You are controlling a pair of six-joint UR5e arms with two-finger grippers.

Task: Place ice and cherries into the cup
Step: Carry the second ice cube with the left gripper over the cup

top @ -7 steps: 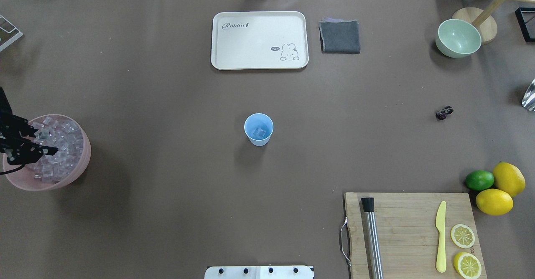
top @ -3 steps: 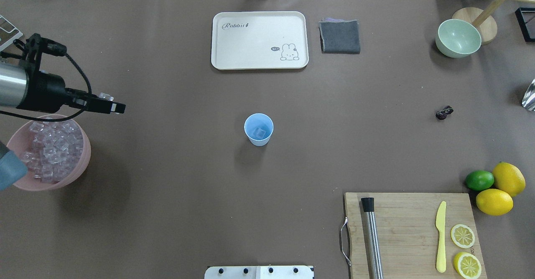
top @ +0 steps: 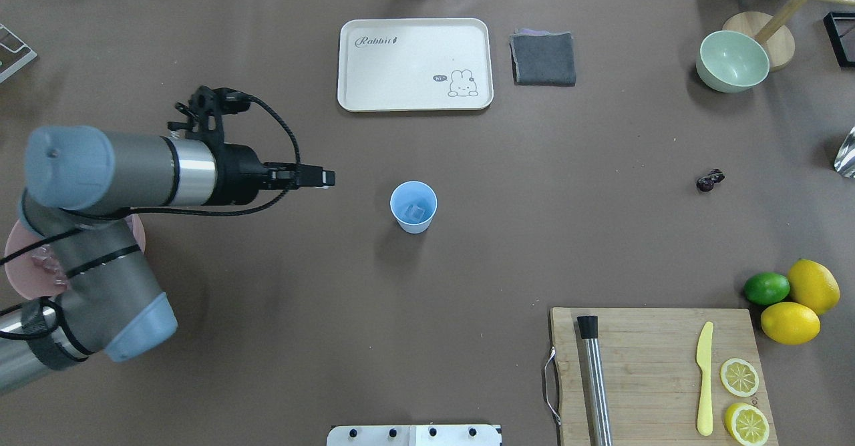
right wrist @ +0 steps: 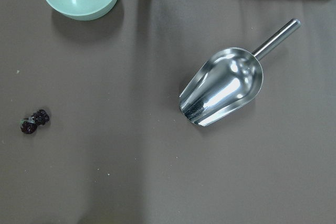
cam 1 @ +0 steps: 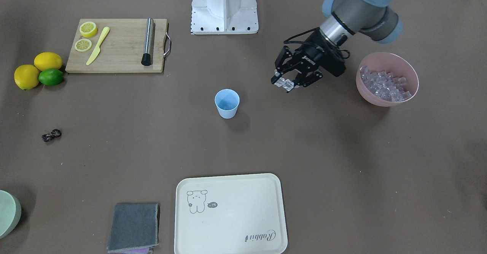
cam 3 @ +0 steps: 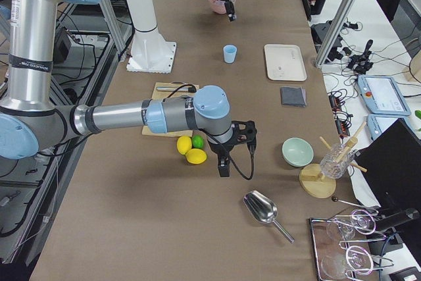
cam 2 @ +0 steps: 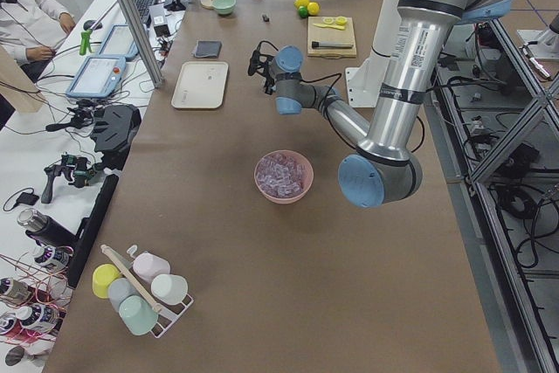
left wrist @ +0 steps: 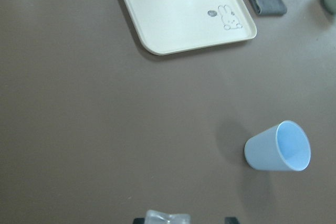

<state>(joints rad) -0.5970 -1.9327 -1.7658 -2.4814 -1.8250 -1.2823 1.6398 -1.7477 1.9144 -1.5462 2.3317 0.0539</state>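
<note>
I need to let go of the clear ice with my left gripper just above the opening of the light-blue cup [cam 1: 225, 106] [left wrist: 292, 146] that stands in the middle of the table.
The light-blue cup [top: 413, 207] stands upright mid-table with one ice cube [top: 415, 212] inside; it also shows in the front view [cam 1: 227, 103] and the left wrist view [left wrist: 278, 146]. My left gripper [cam 1: 286, 83] is shut on clear ice [cam 1: 284, 82] and hangs above the table between the pink bowl [cam 1: 387, 90] of ice cubes and the cup, short of the cup. It also shows in the overhead view [top: 322, 179]. The cherries [top: 709, 180] lie on the table far right, also in the right wrist view [right wrist: 34, 121]. My right gripper [cam 3: 223, 166] shows only in the right side view; it is open.
A cream tray [top: 415, 64], a grey cloth [top: 543, 58] and a pale green bowl [top: 732, 61] lie at the far side. A cutting board [top: 658, 374] holds a metal muddler, a yellow knife and lemon slices. Two lemons and a lime [top: 766, 288] sit beside it. A metal scoop [right wrist: 223, 88] lies at the right end.
My left gripper has lifted out of the pink bowl with ice and travelled right across the table towards the cup. Cup and cherries have not moved.
</note>
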